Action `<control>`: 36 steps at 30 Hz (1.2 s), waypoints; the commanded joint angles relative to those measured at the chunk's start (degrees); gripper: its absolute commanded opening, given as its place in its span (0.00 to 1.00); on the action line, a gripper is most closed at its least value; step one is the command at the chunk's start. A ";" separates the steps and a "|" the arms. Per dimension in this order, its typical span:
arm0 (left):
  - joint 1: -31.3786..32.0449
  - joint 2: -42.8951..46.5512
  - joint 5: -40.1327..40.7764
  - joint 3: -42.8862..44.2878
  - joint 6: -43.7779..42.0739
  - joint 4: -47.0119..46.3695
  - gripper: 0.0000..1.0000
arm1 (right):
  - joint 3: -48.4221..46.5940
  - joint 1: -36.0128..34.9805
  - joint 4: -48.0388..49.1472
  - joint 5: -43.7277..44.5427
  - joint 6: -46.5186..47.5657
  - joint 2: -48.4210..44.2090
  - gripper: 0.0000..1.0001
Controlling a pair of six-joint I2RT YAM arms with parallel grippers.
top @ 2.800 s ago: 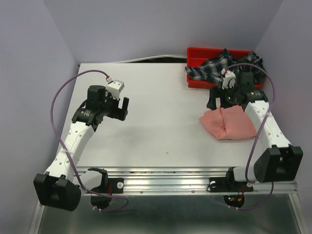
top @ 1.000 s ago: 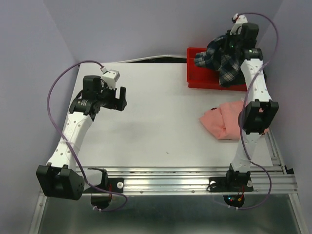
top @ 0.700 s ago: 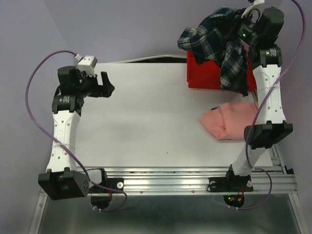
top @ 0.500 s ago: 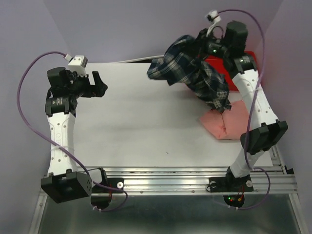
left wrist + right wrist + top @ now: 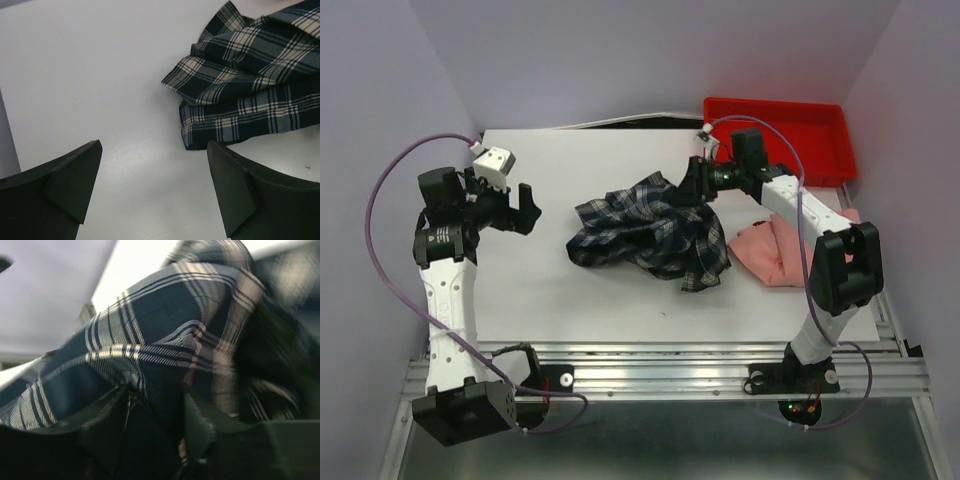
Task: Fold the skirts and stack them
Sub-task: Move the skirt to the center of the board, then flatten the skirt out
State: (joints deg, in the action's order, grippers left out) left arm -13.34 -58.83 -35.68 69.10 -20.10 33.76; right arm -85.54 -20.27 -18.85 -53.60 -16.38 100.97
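Note:
The robot's left gripper should next go to the plaid skirt's near corner (image 5: 577, 261) (image 5: 191, 143), on the end opposite the salmon-pink skirt, and close there.
The plaid skirt (image 5: 645, 232) lies crumpled on the middle of the white table. My right gripper (image 5: 692, 187) is opening at its far right edge; in the right wrist view the plaid cloth (image 5: 150, 355) fills the frame between the fingers. The salmon-pink skirt (image 5: 782, 252) lies folded at the right, partly under the right arm. My left gripper (image 5: 525, 208) is open and empty, hovering left of the plaid skirt. In the left wrist view the plaid skirt's left end (image 5: 240, 100) shows beyond the open fingers (image 5: 70, 180).
A red plastic tray (image 5: 790, 135) stands at the back right corner. Purple walls close in the table on the left, back and right. A metal rail (image 5: 660, 365) runs along the near edge.
My right gripper lifted the plaid skirt out of the red tray, swung it high and leftward, then lowered it onto the middle of the table. My left arm rose and drew back left.

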 commanded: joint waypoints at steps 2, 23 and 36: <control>4.28 -2.42 1.65 -6.16 -13.10 -0.09 0.98 | 8.46 12.43 0.23 1.57 2.57 5.10 0.84; 11.76 -34.24 1.15 7.36 -30.44 8.95 0.88 | 1.23 -6.69 -39.25 28.28 42.76 -6.83 0.79; 12.73 -33.19 2.19 4.91 -26.93 13.10 0.87 | 2.65 -9.43 -33.09 32.42 28.43 -6.75 0.77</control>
State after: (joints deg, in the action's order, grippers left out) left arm -1.06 -94.54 -32.38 74.65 -49.87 45.50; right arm -81.65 -28.69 -54.17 -22.44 15.90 95.53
